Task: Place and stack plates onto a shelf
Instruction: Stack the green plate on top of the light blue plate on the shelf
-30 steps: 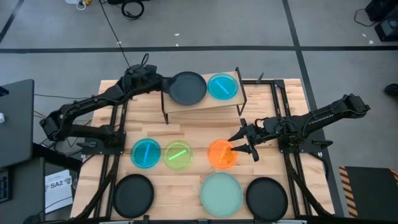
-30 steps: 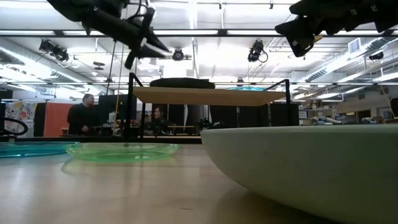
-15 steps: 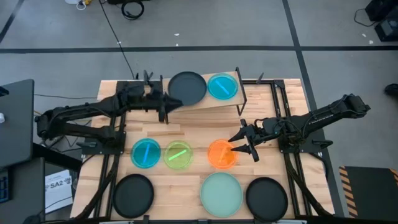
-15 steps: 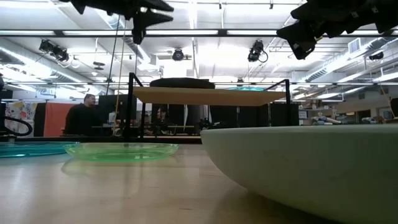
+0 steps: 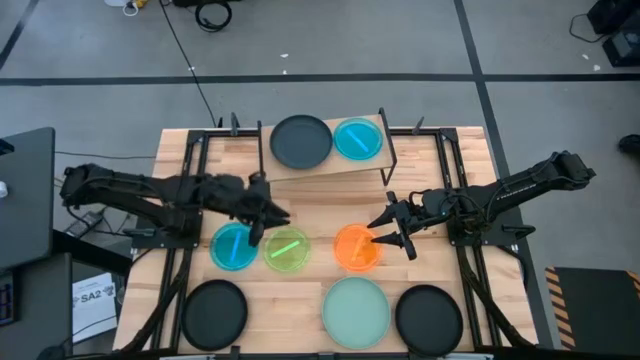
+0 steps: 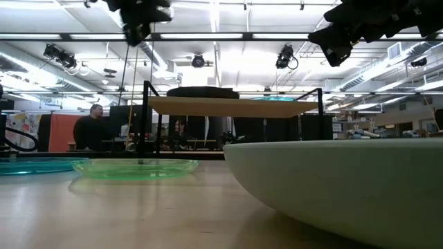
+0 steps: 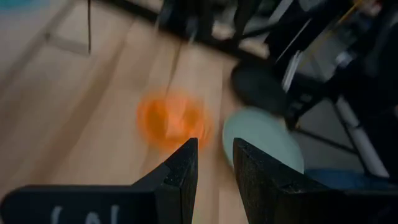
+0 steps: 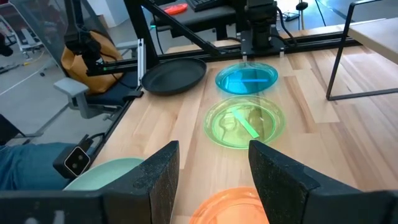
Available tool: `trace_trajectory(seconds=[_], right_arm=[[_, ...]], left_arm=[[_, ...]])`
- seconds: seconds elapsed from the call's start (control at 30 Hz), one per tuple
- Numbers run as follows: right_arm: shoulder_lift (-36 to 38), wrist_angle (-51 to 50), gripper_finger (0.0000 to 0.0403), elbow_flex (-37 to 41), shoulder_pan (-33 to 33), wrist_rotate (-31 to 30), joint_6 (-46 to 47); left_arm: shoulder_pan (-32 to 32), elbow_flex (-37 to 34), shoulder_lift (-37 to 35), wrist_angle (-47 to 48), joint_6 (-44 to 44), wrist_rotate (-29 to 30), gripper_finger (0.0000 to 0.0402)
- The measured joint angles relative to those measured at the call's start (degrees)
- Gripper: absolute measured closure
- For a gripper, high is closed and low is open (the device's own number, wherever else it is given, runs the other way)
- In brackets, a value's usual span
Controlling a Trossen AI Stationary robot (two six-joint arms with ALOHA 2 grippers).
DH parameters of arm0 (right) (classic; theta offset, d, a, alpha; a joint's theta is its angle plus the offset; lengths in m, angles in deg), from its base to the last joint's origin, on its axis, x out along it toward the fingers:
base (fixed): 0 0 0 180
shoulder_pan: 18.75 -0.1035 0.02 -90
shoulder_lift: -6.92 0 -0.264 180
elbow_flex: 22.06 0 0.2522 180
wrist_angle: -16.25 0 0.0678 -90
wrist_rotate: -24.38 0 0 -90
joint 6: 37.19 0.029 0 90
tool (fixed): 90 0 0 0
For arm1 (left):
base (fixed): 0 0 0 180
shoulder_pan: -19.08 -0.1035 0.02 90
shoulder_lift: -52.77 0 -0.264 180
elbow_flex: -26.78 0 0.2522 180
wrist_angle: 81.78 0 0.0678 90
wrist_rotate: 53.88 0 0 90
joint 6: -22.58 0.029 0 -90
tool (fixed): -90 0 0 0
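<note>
My left gripper needs to close on the green plate's near rim (image 5: 273, 235), towards the neighbouring blue plate on the table.
The shelf (image 5: 330, 165) is a light-wood board on black legs at the table's far side. It carries a black plate (image 5: 301, 141) and a blue plate (image 5: 357, 139) side by side. On the table lie a blue plate (image 5: 234, 246), a green plate (image 5: 287, 249) and an orange plate (image 5: 356, 247). Nearer lie a black plate (image 5: 214, 312), the mint plate (image 5: 356, 310) and another black plate (image 5: 429, 317). My left gripper (image 5: 265, 215) hovers above the blue and green plates, open by a narrow gap and empty. My right gripper (image 5: 392, 232) hovers open over the orange plate's right rim (image 8: 233, 208).
Black metal rails (image 5: 190, 200) run along both sides of the slatted tabletop. The shelf's thin legs (image 5: 388, 170) stand just beyond the row of small plates. People stand in the room behind the table (image 6: 90, 128).
My left gripper has drawn back from the black plate on the shelf. It has swung toward the table's near edge and now hangs above the blue and green plates. The black plate stays on the shelf.
</note>
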Motion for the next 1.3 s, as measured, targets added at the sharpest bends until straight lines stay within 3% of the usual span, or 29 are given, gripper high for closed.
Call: trace_trajectory(seconds=[0.17,0.5,1.0,1.3], right_arm=[[0.0,0.0,0.0204,0.0,0.0,0.0,0.0],[0.0,0.0,0.0204,0.0,0.0,0.0,0.0],[0.0,-0.4,0.0204,0.0,0.0,0.0,-0.2],[0.0,-0.4,0.0204,0.0,0.0,0.0,-0.2]], left_arm=[[4.0,0.0,0.0,9.3,-5.4,5.9,0.0294],[7.3,0.0,4.0,25.3,-16.6,11.7,0.0294],[6.5,0.0,19.1,27.1,-19.2,11.7,0.0294],[3.4,0.0,24.6,26.7,-19.2,11.7,0.0294]])
